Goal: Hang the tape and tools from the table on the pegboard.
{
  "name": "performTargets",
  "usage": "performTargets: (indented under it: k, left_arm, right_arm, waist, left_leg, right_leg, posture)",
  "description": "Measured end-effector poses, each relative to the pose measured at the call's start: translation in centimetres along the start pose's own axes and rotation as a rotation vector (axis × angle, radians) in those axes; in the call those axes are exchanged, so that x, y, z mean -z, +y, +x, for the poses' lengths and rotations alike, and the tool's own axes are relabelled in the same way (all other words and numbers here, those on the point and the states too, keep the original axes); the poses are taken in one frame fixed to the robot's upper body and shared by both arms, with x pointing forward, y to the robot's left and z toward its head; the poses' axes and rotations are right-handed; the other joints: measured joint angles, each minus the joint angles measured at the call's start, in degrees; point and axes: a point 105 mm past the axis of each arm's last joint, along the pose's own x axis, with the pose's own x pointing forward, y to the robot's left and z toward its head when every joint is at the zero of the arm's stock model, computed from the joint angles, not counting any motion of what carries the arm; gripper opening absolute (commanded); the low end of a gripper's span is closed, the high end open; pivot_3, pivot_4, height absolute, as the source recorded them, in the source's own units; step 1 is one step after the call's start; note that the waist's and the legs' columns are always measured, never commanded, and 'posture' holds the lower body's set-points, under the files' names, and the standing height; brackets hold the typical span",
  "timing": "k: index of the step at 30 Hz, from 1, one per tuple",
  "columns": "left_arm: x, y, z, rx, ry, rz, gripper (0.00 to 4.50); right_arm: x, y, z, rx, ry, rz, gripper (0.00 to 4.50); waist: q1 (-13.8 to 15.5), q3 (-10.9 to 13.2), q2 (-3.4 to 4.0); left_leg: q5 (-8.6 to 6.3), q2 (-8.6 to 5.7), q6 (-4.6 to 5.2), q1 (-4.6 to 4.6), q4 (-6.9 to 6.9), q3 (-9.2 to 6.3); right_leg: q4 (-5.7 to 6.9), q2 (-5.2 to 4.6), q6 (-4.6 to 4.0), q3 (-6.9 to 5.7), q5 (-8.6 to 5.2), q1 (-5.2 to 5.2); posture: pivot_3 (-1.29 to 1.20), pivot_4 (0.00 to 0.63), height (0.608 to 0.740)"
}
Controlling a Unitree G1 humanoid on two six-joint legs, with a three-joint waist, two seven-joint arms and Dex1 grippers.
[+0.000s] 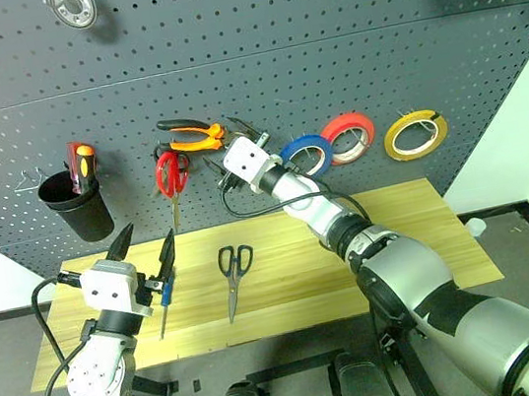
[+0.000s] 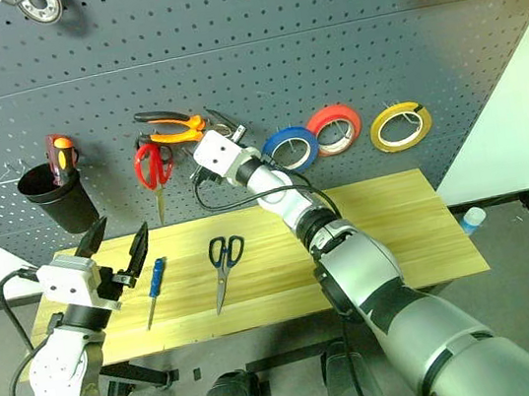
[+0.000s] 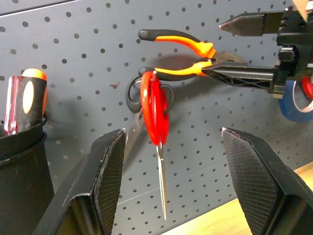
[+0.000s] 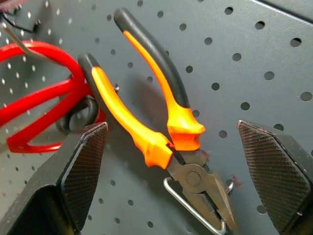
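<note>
The pliers slant, lower handle against the red-handled scissors; right gripper should take the pliers' upper handle (image 1: 182, 126), swing them upright.
On a metal hook of the dark grey pegboard (image 1: 340, 37) hang the orange-and-black pliers (image 4: 146, 122). My right gripper (image 1: 223, 142) is open, one finger on each side of the pliers' head and apart from it. The yellow tape (image 1: 414, 134) hangs on the pegboard at the right. Dark grey-handled scissors (image 1: 235, 265) and the blue-handled screwdriver (image 2: 155, 282) lie on the wood-grain table (image 1: 410, 236). My left gripper (image 1: 146, 240) is open and holds nothing; it hovers over the table's left part.
Red-handled scissors (image 3: 155, 117) hang just left of the pliers. A blue roll (image 1: 306, 155) and a red roll (image 1: 348, 136) hang between the pliers and the yellow tape. A black cup (image 1: 79, 211) on the board holds a red-handled tool and a black-and-orange-handled one (image 1: 80, 166).
</note>
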Motion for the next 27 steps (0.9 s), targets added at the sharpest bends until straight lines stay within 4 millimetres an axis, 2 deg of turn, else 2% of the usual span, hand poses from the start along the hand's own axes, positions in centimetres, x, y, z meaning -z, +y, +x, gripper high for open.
performTargets:
  k: [7,15,18,21,24,25,27]
  left_arm:
    - [0.4,0.2,-0.1,-0.016,-0.004,0.002,3.28]
    - [0.6,0.4,-0.2,-0.030,-0.007,0.005,3.28]
    - [0.6,0.4,0.0,-0.034,-0.018,0.006,3.28]
    - [0.6,0.4,0.0,-0.037,-0.019,0.004,3.28]
    - [0.6,0.5,0.2,-0.039,-0.024,0.004,3.28]
    - [0.6,0.4,0.2,-0.039,-0.025,0.004,3.28]
    - [0.5,0.5,0.3,-0.039,-0.030,0.004,3.28]
  right_arm:
    - [-1.7,-1.1,1.6,0.012,-0.004,-0.037,4.45]
    - [-2.2,0.0,2.1,-0.039,-0.007,-0.143,4.45]
    - [-2.9,-0.2,2.7,-0.026,-0.001,-0.173,4.45]
    - [-3.5,-0.8,3.3,-0.002,0.009,-0.198,3.89]
    - [-3.5,-0.6,3.4,-0.002,0.017,-0.236,2.80]
    - [-3.5,-0.5,3.4,-0.004,0.016,-0.245,2.57]
    - [-3.5,-0.4,3.4,-0.008,0.017,-0.258,2.57]
  waist:
    - [0.06,-0.09,-0.03]
    - [0.07,-0.09,-0.03]
    - [0.04,-0.10,-0.03]
    - [0.06,-0.11,-0.03]
    - [0.09,-0.12,-0.04]
    - [0.08,-0.12,-0.04]
    - [0.07,-0.12,-0.05]
  left_leg:
    - [0.00,0.00,0.00,0.01,0.00,0.00]
    - [0.00,0.00,0.00,0.01,0.00,0.00]
    - [0.00,0.00,0.00,0.02,0.00,0.00]
    - [0.00,0.00,0.00,0.01,0.00,0.00]
    - [0.00,0.00,0.00,0.00,0.00,0.00]
    - [0.00,0.00,0.00,0.00,0.00,0.00]
    - [0.00,0.00,0.00,0.00,0.00,0.00]
  right_leg:
    - [0.02,0.01,-0.01,0.00,0.00,0.00]
    - [0.03,0.01,-0.01,0.00,0.00,-0.01]
    - [0.05,0.01,-0.01,0.00,0.00,-0.01]
    - [0.04,0.01,-0.01,0.00,0.00,-0.01]
    - [0.03,0.01,-0.01,0.00,0.00,-0.01]
    - [0.03,0.01,-0.01,0.00,0.00,-0.01]
    - [0.03,0.01,-0.01,0.00,0.00,-0.01]
  posture:
    - [0.08,0.000,0.738]
    - [0.07,0.000,0.738]
    - [0.07,0.000,0.738]
    - [0.06,0.000,0.738]
    - [0.06,0.000,0.738]
    - [0.06,0.000,0.738]
    - [0.06,0.000,0.738]
